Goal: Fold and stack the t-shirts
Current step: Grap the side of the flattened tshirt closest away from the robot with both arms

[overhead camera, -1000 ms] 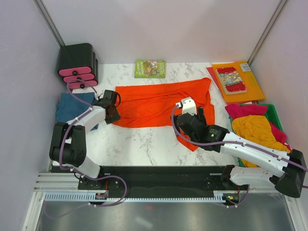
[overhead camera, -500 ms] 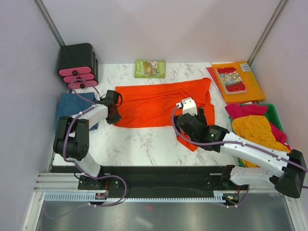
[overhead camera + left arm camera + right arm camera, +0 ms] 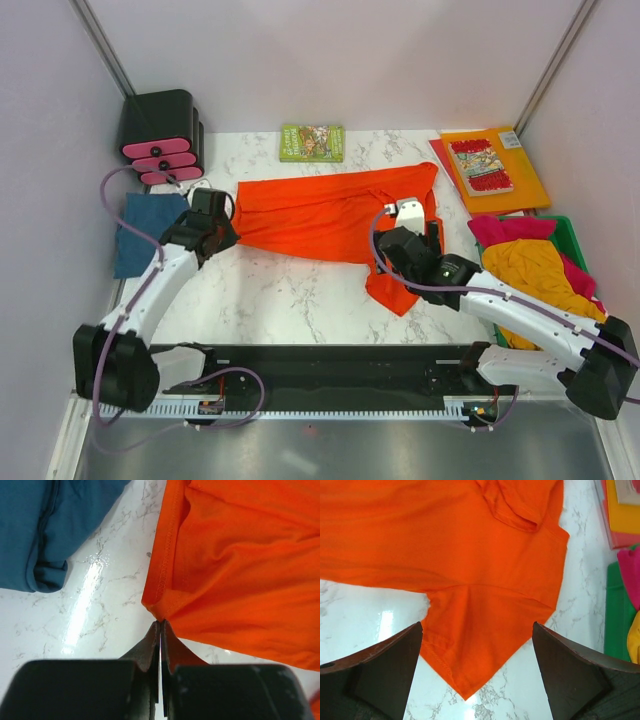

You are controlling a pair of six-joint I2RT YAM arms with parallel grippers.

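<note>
Next, I close my right gripper on the near sleeve's cuff corner [image 3: 401, 314] [image 3: 465, 698] of the orange-red t-shirt, the pointed one nearest the front edge of the table.
A bright orange-red t-shirt [image 3: 320, 212] lies spread flat across the middle of the marble table [image 3: 300, 295]. My left gripper [image 3: 226, 240] is at its near-left corner. In the left wrist view the left gripper [image 3: 161, 623] is shut on the hem corner of the orange-red t-shirt [image 3: 240, 570]. A teal-blue t-shirt [image 3: 140, 228] lies folded at the far left, also visible as the teal-blue t-shirt [image 3: 45, 530] beside that gripper. My right gripper [image 3: 425, 245] hovers open above the shirt's near-right sleeve [image 3: 480, 645], its fingers [image 3: 395, 670] wide apart and touching nothing.
A green bin [image 3: 572, 232] on the right holds a mustard-yellow t-shirt [image 3: 535, 272] and a magenta-pink t-shirt [image 3: 505, 229]. An orange folder with a comic book [image 3: 495, 165] lies back right. A green book [image 3: 312, 142] and a black-and-pink holder [image 3: 160, 135] stand at the back.
My left gripper has closed onto the orange-red shirt's near-left corner and the left arm has stretched out. The right gripper has shifted slightly right and back, uncovering more of the sleeve.
</note>
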